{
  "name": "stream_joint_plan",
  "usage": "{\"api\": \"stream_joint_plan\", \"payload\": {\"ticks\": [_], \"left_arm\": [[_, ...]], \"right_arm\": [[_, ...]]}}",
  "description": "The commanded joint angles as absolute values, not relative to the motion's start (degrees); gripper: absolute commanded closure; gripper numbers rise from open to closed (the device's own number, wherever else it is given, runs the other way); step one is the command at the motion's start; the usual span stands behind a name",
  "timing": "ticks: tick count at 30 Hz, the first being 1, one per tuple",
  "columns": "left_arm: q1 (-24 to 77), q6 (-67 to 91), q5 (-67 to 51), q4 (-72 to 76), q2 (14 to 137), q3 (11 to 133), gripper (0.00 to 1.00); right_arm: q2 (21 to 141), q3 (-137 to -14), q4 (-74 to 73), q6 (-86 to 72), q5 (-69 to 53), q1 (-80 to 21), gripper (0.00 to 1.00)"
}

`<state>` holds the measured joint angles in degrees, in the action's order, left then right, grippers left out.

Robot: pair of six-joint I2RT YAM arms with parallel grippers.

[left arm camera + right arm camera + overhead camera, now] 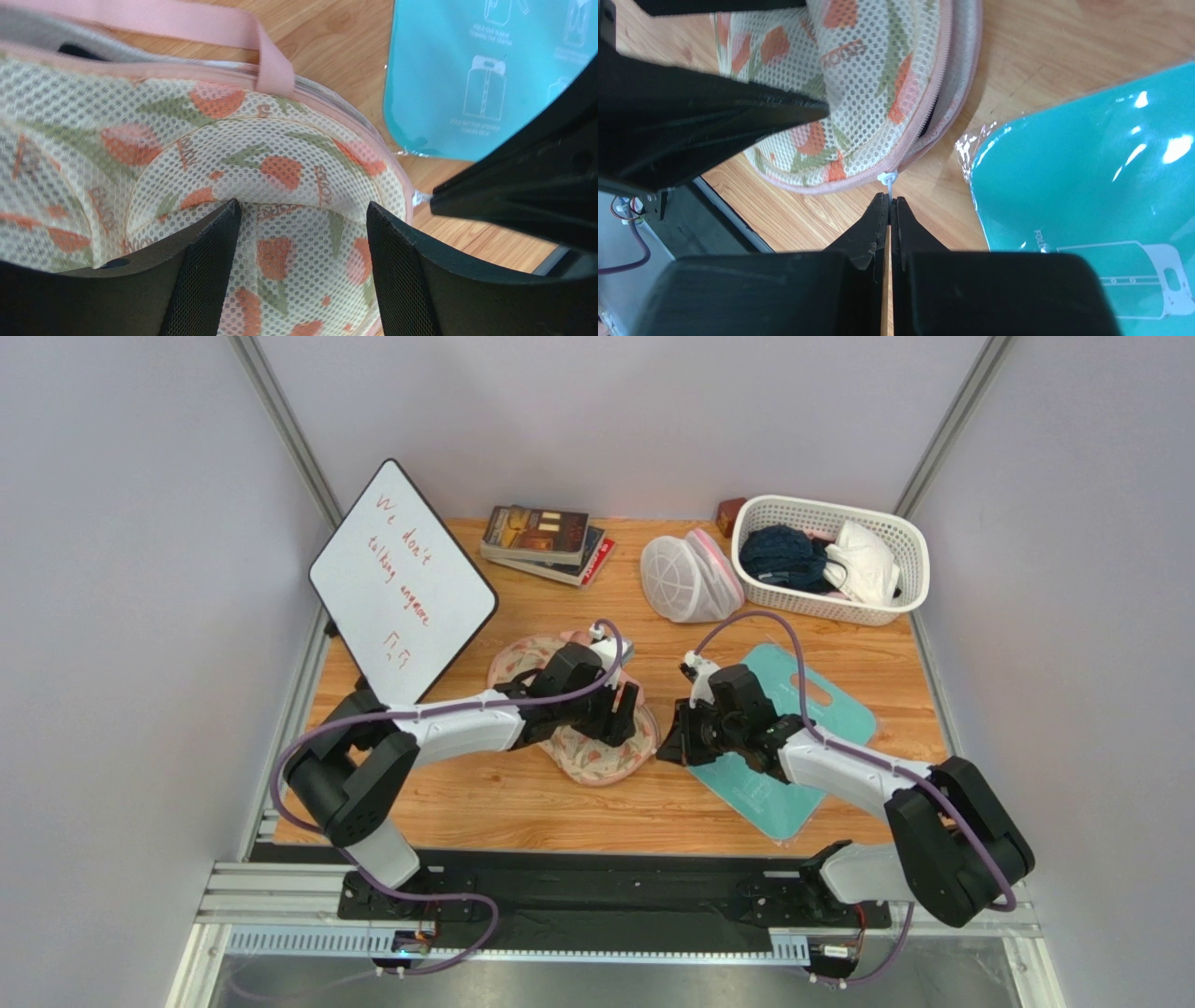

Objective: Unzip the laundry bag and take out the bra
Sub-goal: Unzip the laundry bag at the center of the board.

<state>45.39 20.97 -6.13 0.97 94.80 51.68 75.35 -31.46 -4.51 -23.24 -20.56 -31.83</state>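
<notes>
My left gripper will pinch the mesh fold (302, 206) before my right gripper pulls, because the zip pull is at the laundry bag's curved edge and the mesh is lying loose.
The laundry bag (589, 745), cream mesh with orange flowers and pink edging, lies flat on the wooden table between the two arms. In the left wrist view its pink strap (210, 24) runs along the top. My left gripper (302, 210) is open, its black fingers (210, 273) standing apart over one lobe of the laundry bag (281, 168). My right gripper (889, 199) is shut on the small white zip pull (887, 180) at the edge of the laundry bag (864, 77). A dark gap shows along the zip above the pull. The bra is hidden.
A teal folding board (807, 756) lies under the right arm. At the back stand a tilted whiteboard (400, 581), stacked books (544, 543), a white mesh dome bag (687, 577) and a white basket (898, 525) of clothes. A black rail edges the table's near side.
</notes>
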Motion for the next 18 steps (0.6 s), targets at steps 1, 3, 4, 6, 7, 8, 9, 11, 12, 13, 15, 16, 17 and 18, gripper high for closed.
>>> {"api": "stream_joint_plan", "payload": {"ticks": [1,3,4,6,7,8,9,11,12,13,15,16,17,18], "left_arm": [[45.70,14.95,-0.97,-2.46,89.49,46.76,0.26],[45.62,14.33,-0.70,-2.02,88.34,45.62,0.25],[45.70,13.46,-0.62,-2.37,88.07,45.53,0.24],[45.62,12.66,-1.23,-3.60,89.03,45.61,0.24],[45.62,11.96,-1.67,-3.78,89.64,45.70,0.24],[45.70,11.78,-2.02,-4.04,90.26,45.88,0.24],[45.62,11.69,-2.46,-4.48,91.39,46.05,0.25],[45.70,11.86,-2.29,-4.57,92.28,46.14,0.30],[45.62,12.13,-1.85,-4.57,92.89,46.14,0.34],[45.70,12.22,-1.76,-4.66,93.25,46.23,0.39],[45.70,12.48,-1.41,-4.57,94.04,46.23,0.53],[45.70,12.57,-1.58,-4.57,94.30,46.23,0.56],[45.70,12.57,-1.67,-4.22,94.65,46.14,0.63],[45.70,12.74,-2.02,-4.04,95.09,46.06,0.66]], "right_arm": [[77.07,-35.06,-4.22,-22.24,-20.13,-31.82,1.00],[77.34,-35.59,-4.31,-21.97,-20.30,-31.55,1.00],[77.52,-35.77,-4.39,-21.89,-20.39,-31.47,1.00],[77.69,-36.12,-4.57,-21.53,-20.57,-31.20,1.00],[77.87,-36.56,-4.74,-21.36,-20.65,-31.03,1.00],[78.05,-36.74,-4.92,-21.27,-20.65,-31.03,1.00],[78.13,-36.91,-5.01,-21.10,-20.65,-31.03,1.00],[78.57,-37.44,-5.01,-21.01,-20.83,-30.94,1.00],[78.84,-37.53,-5.01,-21.01,-20.92,-30.85,1.00],[78.84,-37.62,-5.01,-21.01,-21.00,-30.94,1.00],[78.84,-37.97,-5.10,-21.09,-21.01,-30.94,1.00],[78.84,-37.97,-5.10,-21.09,-21.01,-31.02,1.00],[78.75,-38.14,-5.01,-21.09,-21.01,-30.94,1.00],[78.84,-38.14,-5.10,-20.92,-21.01,-30.85,1.00]]}}
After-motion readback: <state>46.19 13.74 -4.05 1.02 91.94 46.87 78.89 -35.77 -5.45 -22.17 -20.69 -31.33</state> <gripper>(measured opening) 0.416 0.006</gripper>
